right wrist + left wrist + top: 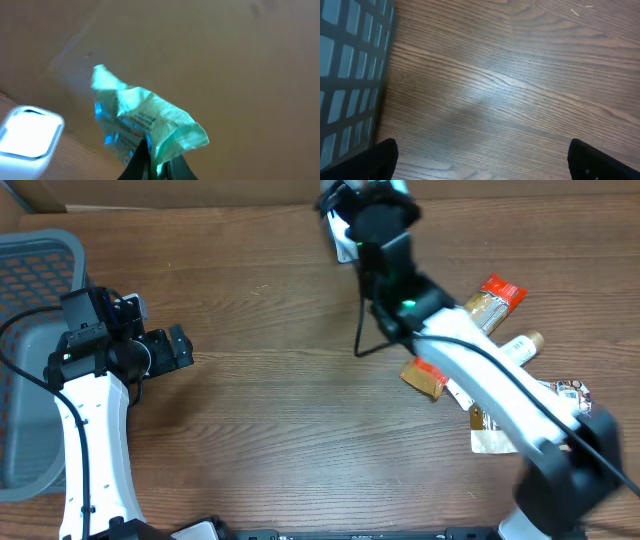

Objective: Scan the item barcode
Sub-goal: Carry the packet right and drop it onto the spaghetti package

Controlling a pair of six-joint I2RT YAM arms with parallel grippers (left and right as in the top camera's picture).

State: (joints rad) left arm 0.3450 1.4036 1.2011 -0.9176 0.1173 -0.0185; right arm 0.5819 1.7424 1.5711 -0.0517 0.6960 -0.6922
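Note:
The robot's right gripper will release the pale green packet on top of the orange-red packet and the white bottle (484, 347).
My right gripper (157, 161) is shut on the lower edge of a crumpled pale green packet (142, 117), the item, with small print and blue markings facing the camera. It is held up in front of a brown cardboard wall, with a white glowing scanner (29, 139) just to its left. No barcode shows clearly. From overhead, the right gripper (357, 204) reaches to the table's far edge and hides the packet; the white scanner (343, 238) peeks out beside it. My left gripper (482, 161) is open over bare wood, its black fingertips (384, 156) far apart; overhead it is the left gripper (188, 350).
A grey mesh basket (30, 290) stands at the left edge, close to my left gripper, and shows as the basket (347, 75). Right of centre lie an orange-red packet (495, 298), a white bottle (520, 346) and a foil pouch (497, 430).

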